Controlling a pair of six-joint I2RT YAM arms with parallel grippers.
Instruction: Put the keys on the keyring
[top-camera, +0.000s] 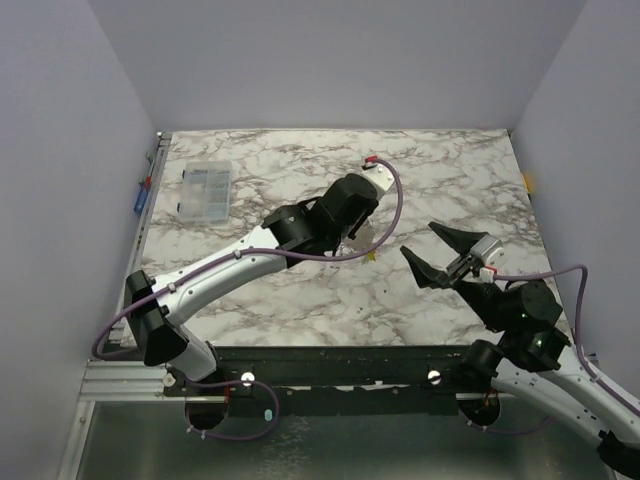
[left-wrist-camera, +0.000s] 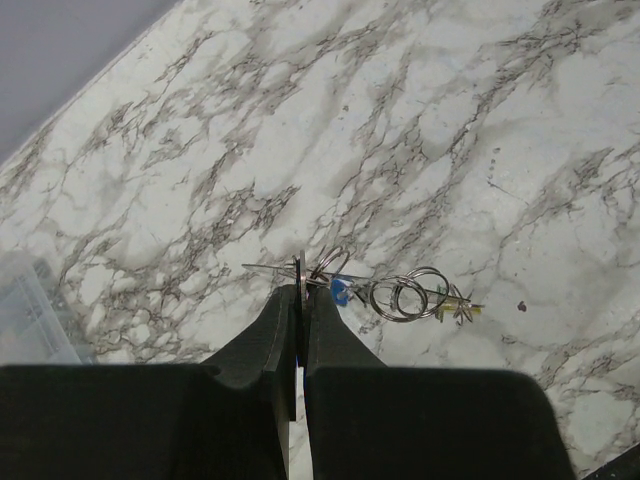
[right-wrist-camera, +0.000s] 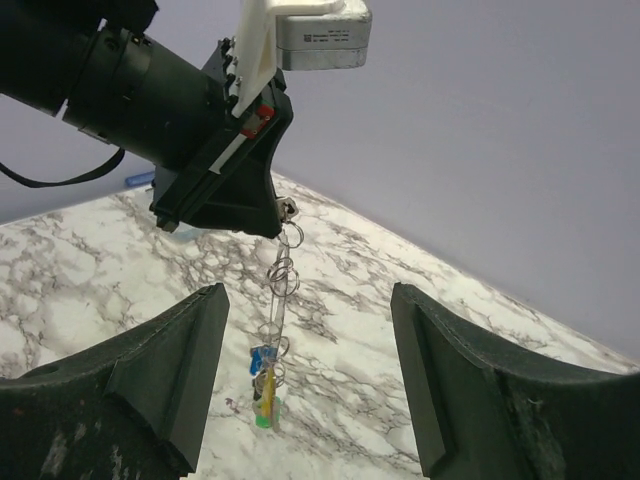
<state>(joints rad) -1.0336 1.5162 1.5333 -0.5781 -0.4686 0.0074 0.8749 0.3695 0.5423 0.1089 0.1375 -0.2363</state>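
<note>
Next, I let go of the keyring with my left gripper, flat on the marble (top-camera: 333, 237) between the clear plastic box and my right gripper.
My left gripper (top-camera: 352, 232) is shut on the top of the keyring (right-wrist-camera: 281, 275), a flat silvery metal plate seen edge-on that hangs down from its fingertips (right-wrist-camera: 262, 215). Keys with blue (right-wrist-camera: 262, 357), yellow (right-wrist-camera: 265, 388) and green (right-wrist-camera: 265, 418) heads hang at its lower end, close to the marble table (right-wrist-camera: 420, 330). In the left wrist view the shut gripper (left-wrist-camera: 299, 283) pinches a small ring at the edge of the flat metal keyring, with other small split rings (left-wrist-camera: 408, 297) and a blue key (left-wrist-camera: 340, 291) beyond. My right gripper (right-wrist-camera: 308, 295) is open and empty, facing the hanging keys from the right (top-camera: 440, 255).
A clear plastic compartment box (top-camera: 205, 190) stands at the far left of the table and shows at the left edge of the left wrist view (left-wrist-camera: 25, 310). Purple walls surround the table. The left arm's purple cable (top-camera: 395, 215) loops over the table's middle.
</note>
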